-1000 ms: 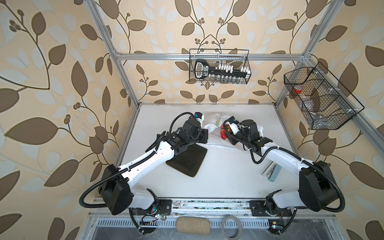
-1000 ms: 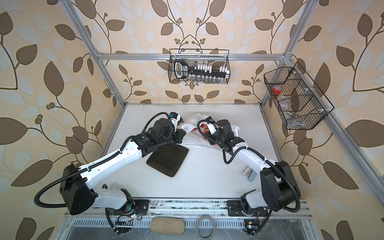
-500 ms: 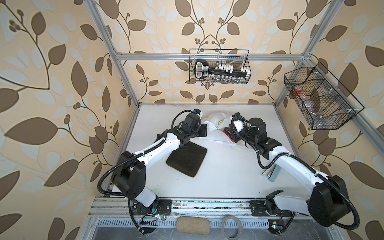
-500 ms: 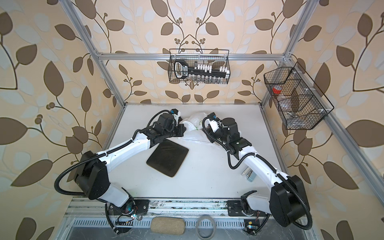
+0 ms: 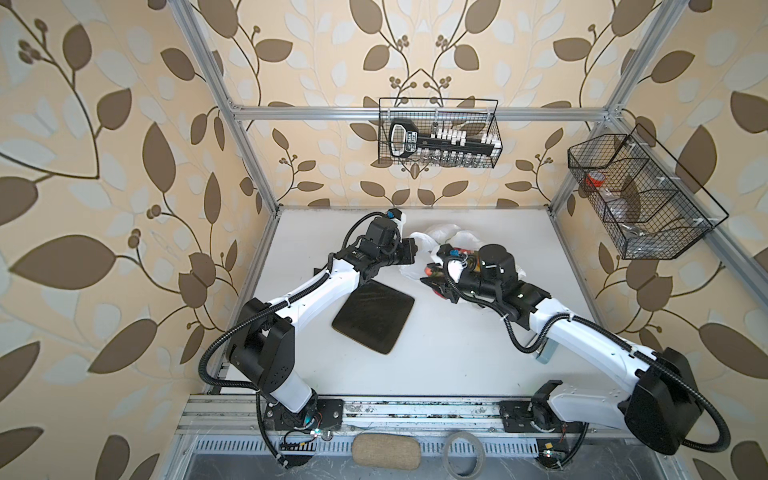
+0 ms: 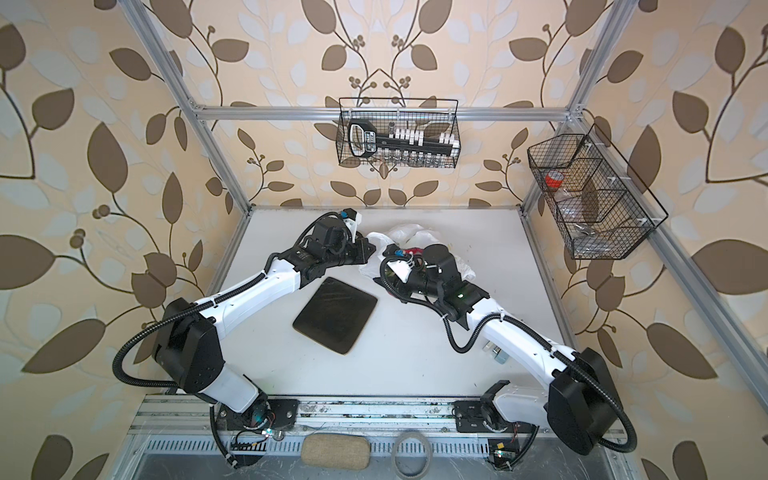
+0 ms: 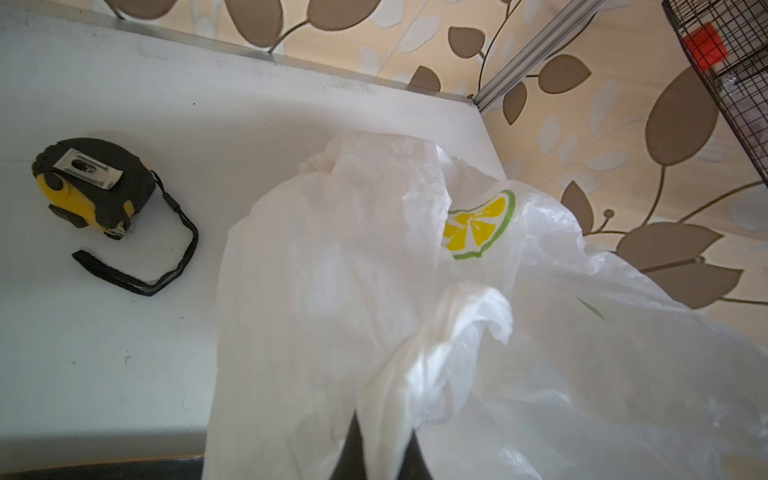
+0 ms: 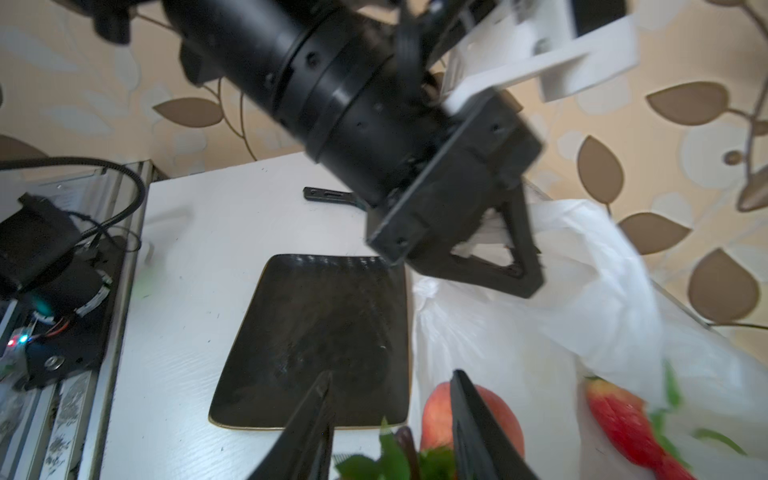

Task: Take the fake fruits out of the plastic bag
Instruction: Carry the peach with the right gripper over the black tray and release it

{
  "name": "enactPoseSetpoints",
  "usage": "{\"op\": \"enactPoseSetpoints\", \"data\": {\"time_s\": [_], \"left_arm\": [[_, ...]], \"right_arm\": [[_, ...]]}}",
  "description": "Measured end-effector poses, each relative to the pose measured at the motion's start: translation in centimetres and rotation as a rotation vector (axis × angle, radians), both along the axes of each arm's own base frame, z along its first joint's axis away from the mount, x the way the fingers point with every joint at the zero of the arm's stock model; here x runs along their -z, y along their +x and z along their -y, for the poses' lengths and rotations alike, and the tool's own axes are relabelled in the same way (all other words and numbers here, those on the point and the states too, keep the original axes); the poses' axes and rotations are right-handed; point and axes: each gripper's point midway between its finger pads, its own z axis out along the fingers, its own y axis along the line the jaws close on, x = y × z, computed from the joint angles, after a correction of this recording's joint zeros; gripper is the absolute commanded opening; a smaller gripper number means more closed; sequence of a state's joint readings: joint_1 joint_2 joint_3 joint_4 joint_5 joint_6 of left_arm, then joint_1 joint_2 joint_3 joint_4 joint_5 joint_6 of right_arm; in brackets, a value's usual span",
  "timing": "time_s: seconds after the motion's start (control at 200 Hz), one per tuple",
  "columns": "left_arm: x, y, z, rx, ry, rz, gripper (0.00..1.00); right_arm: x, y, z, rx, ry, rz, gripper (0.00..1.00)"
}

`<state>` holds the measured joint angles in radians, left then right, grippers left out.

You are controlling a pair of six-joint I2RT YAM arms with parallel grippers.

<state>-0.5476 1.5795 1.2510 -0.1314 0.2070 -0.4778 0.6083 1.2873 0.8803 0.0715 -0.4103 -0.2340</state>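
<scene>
My right gripper is going to put the leafy fake fruit down on the black tray (image 5: pixel 382 324) (image 8: pixel 296 384), just in front of its middle.
The plastic bag (image 5: pixel 444 232) (image 6: pixel 405 232) lies crumpled at the back middle of the table, white with a lemon print (image 7: pixel 478 226). My left gripper (image 5: pixel 411 253) (image 7: pixel 384 449) is shut on a fold of its edge and holds it up (image 8: pixel 582 291). My right gripper (image 5: pixel 434 286) (image 8: pixel 392 415) sits just outside the bag mouth, near the black tray. It is shut on a fake fruit whose green leaves and dark stem (image 8: pixel 399 453) show between the fingers; its body is hidden. A pink-red round fruit (image 8: pixel 498 415) and a red strawberry (image 8: pixel 619 419) lie at the bag mouth.
A black square tray (image 5: pixel 374 318) (image 6: pixel 334 316) (image 8: pixel 316 332) lies at the table's middle, left of the right gripper. A yellow-black tape measure (image 7: pixel 91 183) sits behind the left arm. A small grey object (image 5: pixel 546 353) lies under the right arm. Wire baskets (image 5: pixel 438 133) (image 5: pixel 640 199) hang on the walls.
My right gripper has drawn back from the bag toward the front left, with the leafy fruit in it. The left gripper has shifted a little back, still holding the bag's edge.
</scene>
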Motion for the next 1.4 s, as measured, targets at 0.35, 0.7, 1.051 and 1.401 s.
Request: {"op": "enactPoseSetpoints", "data": {"time_s": [0.35,0.7,1.051,1.401], "left_arm": [[-0.3,-0.2,0.0,0.020,0.001,-0.010,0.00],[0.2,-0.4,-0.2,0.032,0.028,-0.017,0.00],[0.7,-0.7,-0.4,0.036,0.046,-0.034,0.00],[0.7,-0.7,-0.4,0.037,0.048,-0.032,0.00]], "right_arm": [[12.2,-2.3,-6.9,-0.195,-0.190,-0.122,0.25],[16.7,0.5,-11.0,-0.177,-0.239,-0.121,0.25],[17.8,1.7,-13.3,-0.171,-0.242,-0.116,0.46],[17.6,2.0,-13.5,-0.149,-0.231,-0.122,0.85]]}}
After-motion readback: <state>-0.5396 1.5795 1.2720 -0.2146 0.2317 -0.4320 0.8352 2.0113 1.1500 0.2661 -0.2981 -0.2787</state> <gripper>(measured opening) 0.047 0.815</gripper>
